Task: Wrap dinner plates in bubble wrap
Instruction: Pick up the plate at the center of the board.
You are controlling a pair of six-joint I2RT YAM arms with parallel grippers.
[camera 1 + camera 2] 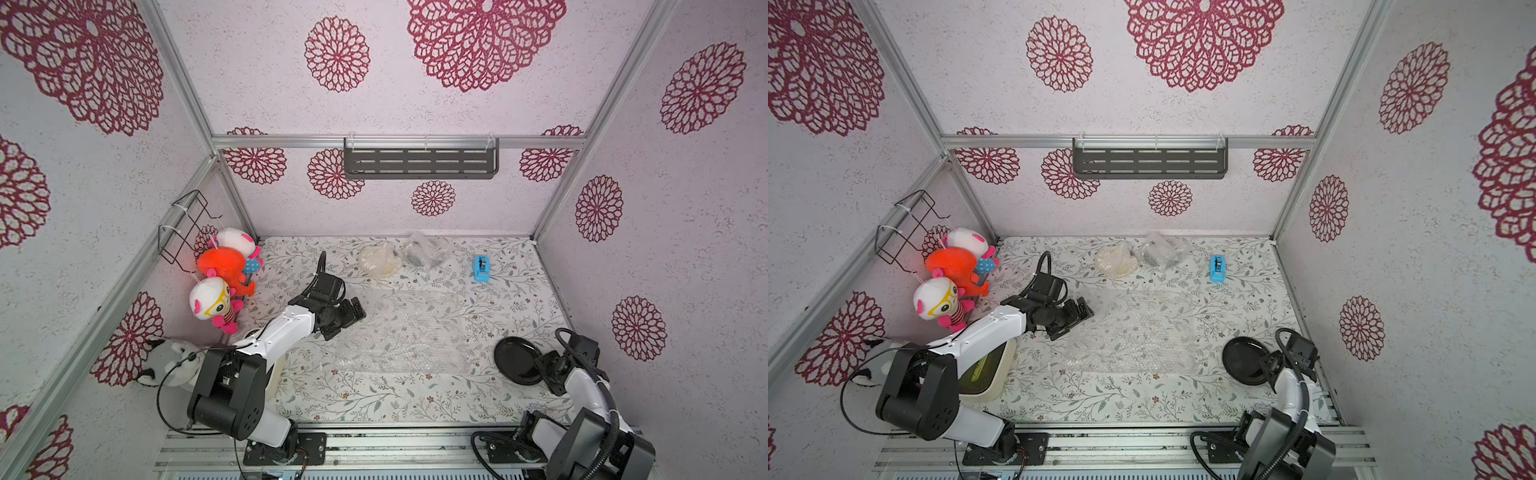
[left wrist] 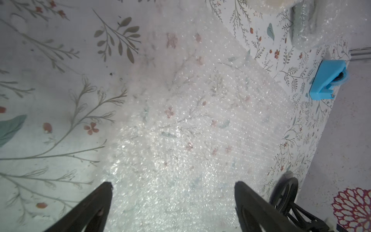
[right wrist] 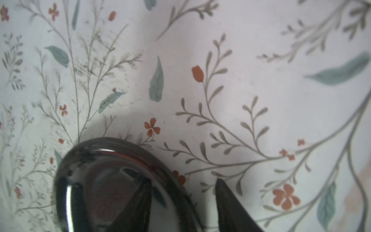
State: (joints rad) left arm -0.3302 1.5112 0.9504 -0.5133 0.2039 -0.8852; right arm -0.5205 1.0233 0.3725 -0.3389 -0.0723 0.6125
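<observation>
Next, my left gripper closes on the bubble wrap sheet's near corner (image 1: 333,366), cream tub's side.
A black dinner plate (image 1: 515,359) (image 1: 1244,359) lies on the floral cloth at the front right. My right gripper (image 1: 540,366) (image 3: 183,179) straddles its near rim, one finger over the glossy inside (image 3: 104,180) and one outside. The jaws stand half closed, and cloth still shows between rim and outer finger. A flat sheet of bubble wrap (image 1: 403,332) (image 2: 190,120) covers the table's middle. My left gripper (image 1: 347,320) (image 2: 173,182) hovers wide open over its left edge, holding nothing. At the back lie a cream plate (image 1: 379,259) and a greyish bundle (image 1: 424,249), both in bubble wrap.
A blue tape dispenser (image 1: 481,269) (image 2: 327,80) stands at the back right. A cream tub (image 1: 992,374) sits under my left arm at the front left. Plush toys (image 1: 224,266) and a wire basket (image 1: 183,226) hang on the left wall, and a grey plush (image 1: 170,361) lies below them.
</observation>
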